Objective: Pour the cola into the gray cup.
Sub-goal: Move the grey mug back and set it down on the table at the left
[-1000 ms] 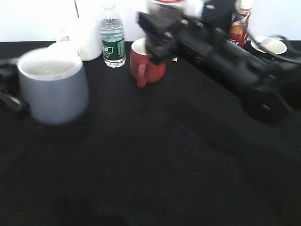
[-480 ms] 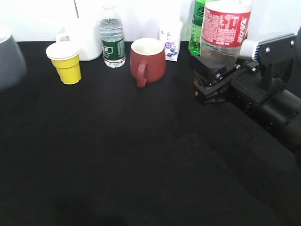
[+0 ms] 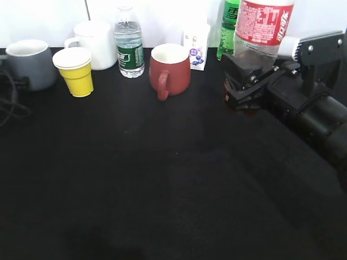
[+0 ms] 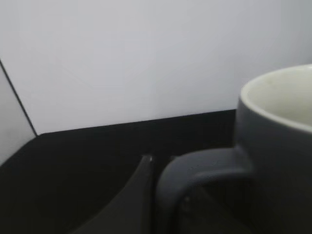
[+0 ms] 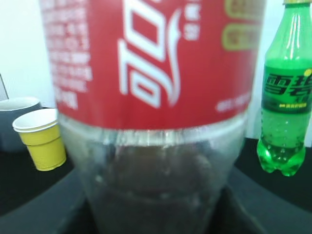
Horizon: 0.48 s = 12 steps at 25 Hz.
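Observation:
I need to set the cola down with my right gripper on the table [image 3: 224,85] just in front of the green soda bottle.
The gray cup [image 3: 28,64] stands at the far left of the black table [image 3: 162,179], white inside. In the left wrist view its handle [image 4: 204,163] fills the foreground, and my left gripper [image 4: 163,200] is shut on it: one dark finger presses the handle's outer side, the other is hidden. The cola [image 3: 264,27], clear with a red label, is held upright in the air at the right. My right gripper [image 3: 250,81] is shut on its lower body. In the right wrist view the bottle [image 5: 156,73] fills the frame with dark liquid low down.
Along the back stand a yellow paper cup [image 3: 73,70], a white mug [image 3: 95,42], a green-labelled water bottle [image 3: 129,43], a red mug [image 3: 171,67], a small carton [image 3: 196,46] and a green soda bottle [image 3: 229,27]. Cables [image 3: 8,103] lie at the left edge.
The gray cup has gone from the front left back to the far left edge of the table. The right arm has drawn back to the right with the cola, now upright.

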Each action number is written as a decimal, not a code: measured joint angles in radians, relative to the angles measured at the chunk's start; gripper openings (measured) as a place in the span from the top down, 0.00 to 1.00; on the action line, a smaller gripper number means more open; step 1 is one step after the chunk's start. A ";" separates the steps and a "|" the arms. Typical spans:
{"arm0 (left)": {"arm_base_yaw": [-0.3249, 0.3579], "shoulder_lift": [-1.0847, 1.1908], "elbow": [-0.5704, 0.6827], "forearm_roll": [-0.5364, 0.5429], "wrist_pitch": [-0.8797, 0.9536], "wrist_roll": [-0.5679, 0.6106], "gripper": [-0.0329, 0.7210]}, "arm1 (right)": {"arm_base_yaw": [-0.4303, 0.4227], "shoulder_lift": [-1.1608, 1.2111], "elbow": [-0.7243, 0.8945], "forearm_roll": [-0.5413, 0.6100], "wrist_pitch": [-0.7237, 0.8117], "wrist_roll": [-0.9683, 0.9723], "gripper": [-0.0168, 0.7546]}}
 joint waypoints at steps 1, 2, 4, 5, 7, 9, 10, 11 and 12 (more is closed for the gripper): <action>0.002 0.013 -0.017 0.006 -0.001 -0.001 0.90 | 0.000 0.000 0.000 0.005 0.001 -0.007 0.48; 0.003 0.022 -0.023 0.010 -0.007 -0.003 0.89 | 0.000 0.000 0.000 0.010 0.001 -0.010 0.48; 0.003 0.025 -0.023 0.010 -0.004 -0.013 0.83 | 0.000 0.000 0.000 0.011 0.001 -0.013 0.48; 0.003 0.026 -0.024 0.010 -0.003 -0.013 0.77 | 0.000 0.000 0.000 0.012 0.001 -0.015 0.48; 0.003 0.026 -0.024 0.009 -0.005 -0.017 0.61 | 0.000 0.000 0.000 0.014 0.001 -0.028 0.48; 0.004 0.014 0.018 0.007 -0.013 -0.017 0.52 | 0.000 0.000 0.000 0.024 0.001 -0.039 0.48; 0.004 0.000 0.061 0.011 -0.020 -0.017 0.51 | 0.000 0.000 0.000 0.027 0.003 -0.042 0.48; 0.004 -0.023 0.110 0.016 -0.040 -0.017 0.50 | 0.000 0.000 0.000 0.034 0.008 -0.047 0.48; 0.004 -0.051 0.162 0.018 -0.053 -0.017 0.50 | 0.000 0.000 0.000 0.048 0.008 -0.054 0.48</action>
